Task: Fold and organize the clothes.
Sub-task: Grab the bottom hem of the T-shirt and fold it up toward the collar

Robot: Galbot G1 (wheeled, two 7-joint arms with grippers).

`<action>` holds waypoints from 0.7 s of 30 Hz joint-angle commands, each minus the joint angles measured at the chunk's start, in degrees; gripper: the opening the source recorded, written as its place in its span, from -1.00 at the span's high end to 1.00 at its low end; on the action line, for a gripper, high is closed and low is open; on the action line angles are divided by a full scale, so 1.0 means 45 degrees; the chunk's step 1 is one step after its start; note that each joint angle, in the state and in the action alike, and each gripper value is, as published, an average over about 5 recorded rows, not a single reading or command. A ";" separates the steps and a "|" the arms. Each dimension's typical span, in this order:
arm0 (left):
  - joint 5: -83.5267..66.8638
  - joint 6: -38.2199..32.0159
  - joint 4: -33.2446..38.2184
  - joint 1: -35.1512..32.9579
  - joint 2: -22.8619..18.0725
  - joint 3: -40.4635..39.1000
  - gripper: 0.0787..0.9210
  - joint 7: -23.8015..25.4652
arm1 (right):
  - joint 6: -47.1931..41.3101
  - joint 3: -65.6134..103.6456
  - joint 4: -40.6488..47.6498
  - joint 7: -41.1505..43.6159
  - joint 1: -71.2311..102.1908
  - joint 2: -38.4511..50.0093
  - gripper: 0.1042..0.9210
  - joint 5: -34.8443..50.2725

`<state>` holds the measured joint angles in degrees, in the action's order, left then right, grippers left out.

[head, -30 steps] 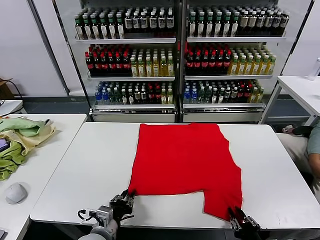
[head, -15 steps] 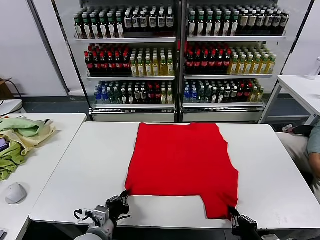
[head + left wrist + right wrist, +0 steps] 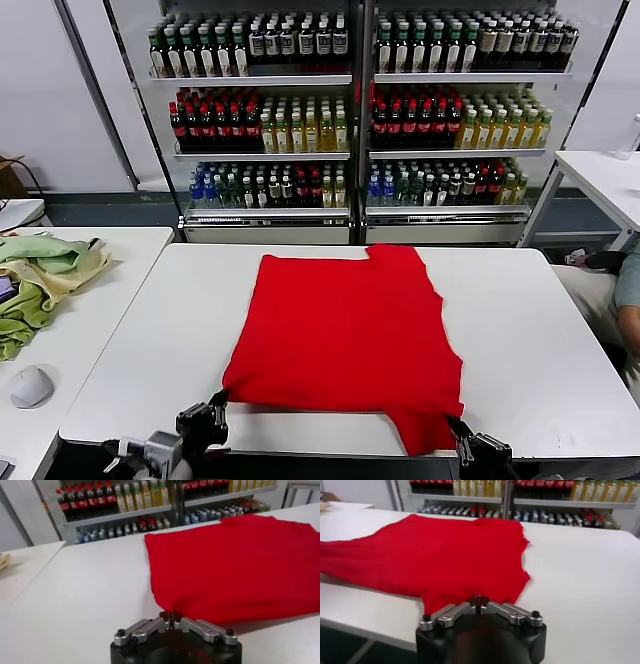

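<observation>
The robot's right gripper will release the red T-shirt's near corner, now held up off the table, over the shirt's lower part, just inside its side edge (image 3: 430, 356) (image 3: 495, 570).
The red T-shirt (image 3: 345, 330) lies spread on the white table (image 3: 150, 340), its near edge drawn to the table's front edge. My left gripper (image 3: 218, 405) is shut on the shirt's near left corner (image 3: 172, 607) at the front edge. My right gripper (image 3: 455, 432) is shut on the near right corner (image 3: 475, 592), which is held up off the table. Both wrist views show the jaws pinched together with red cloth (image 3: 440, 555) between them. No print shows on the upward face.
A side table (image 3: 70, 350) on the left carries pale green and yellow cloths (image 3: 40, 275) and a white mouse (image 3: 32, 385). Drink shelves (image 3: 355, 120) stand behind. Another white table (image 3: 600, 175) and a person's arm (image 3: 628, 300) are at the right.
Both grippers have pulled the shirt toward me and leftward; its near edge now reaches the table front. The left gripper has closed on its corner.
</observation>
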<state>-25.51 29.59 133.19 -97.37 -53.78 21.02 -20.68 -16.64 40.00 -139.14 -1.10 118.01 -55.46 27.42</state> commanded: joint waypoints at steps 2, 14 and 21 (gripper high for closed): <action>-0.0049 0.0306 0.3655 -0.2179 0.0630 0.0536 0.98 -0.1259 | -0.0177 0.0516 -0.1290 -0.0004 0.0524 0.0263 0.97 -0.0004; -0.2799 -0.0297 -0.0757 0.2497 -0.0082 0.0042 0.98 -0.0511 | -0.1691 -0.1476 0.1707 -0.1419 -0.5950 0.0688 0.97 0.0966; -0.3366 -0.0125 -0.2807 0.4640 -0.0358 -0.0242 0.98 -0.0145 | -0.1846 -0.2479 0.3054 -0.1769 -0.7835 0.0688 0.97 0.0995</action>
<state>-34.21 29.36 133.38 -91.11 -53.96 21.07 -22.96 -23.27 32.63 -130.84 -7.36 93.80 -52.91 30.93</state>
